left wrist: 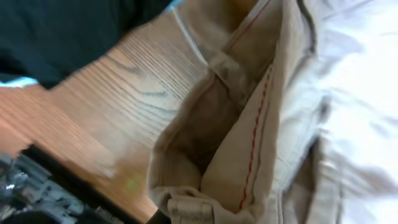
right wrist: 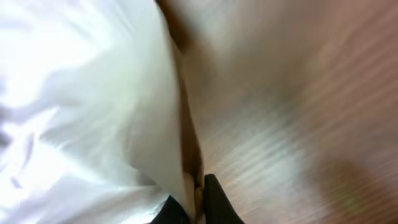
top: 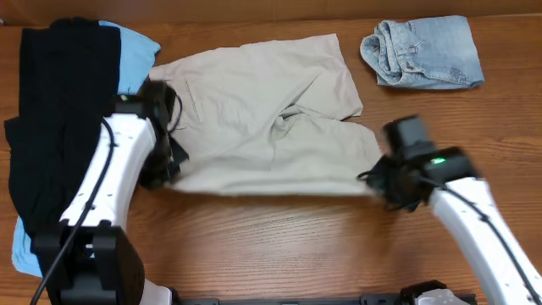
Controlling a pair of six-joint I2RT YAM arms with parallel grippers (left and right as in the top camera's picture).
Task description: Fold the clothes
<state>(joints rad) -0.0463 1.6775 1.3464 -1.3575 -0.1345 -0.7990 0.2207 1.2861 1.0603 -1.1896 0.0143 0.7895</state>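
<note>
My left gripper needs to let go of the beige shorts' waistband on the table (top: 152,129) beside the stacked black clothes.
Pale beige shorts (top: 262,119) lie spread across the middle of the table. My left gripper (top: 165,174) is shut on their waistband at the near left corner. In the left wrist view the open waistband (left wrist: 249,124) with red stitching and a belt loop (left wrist: 189,208) fills the frame. My right gripper (top: 381,188) is shut on the hem of the right leg. The beige cloth (right wrist: 93,112) is pinched between the dark fingers (right wrist: 217,202) in the right wrist view. Black garments (top: 59,110) lie stacked at the far left over a sky-blue one (top: 135,51).
A folded light-blue denim piece (top: 423,52) sits at the back right. Bare wooden tabletop (top: 279,246) stretches in front of the shorts. The arms' bases stand along the near edge.
</note>
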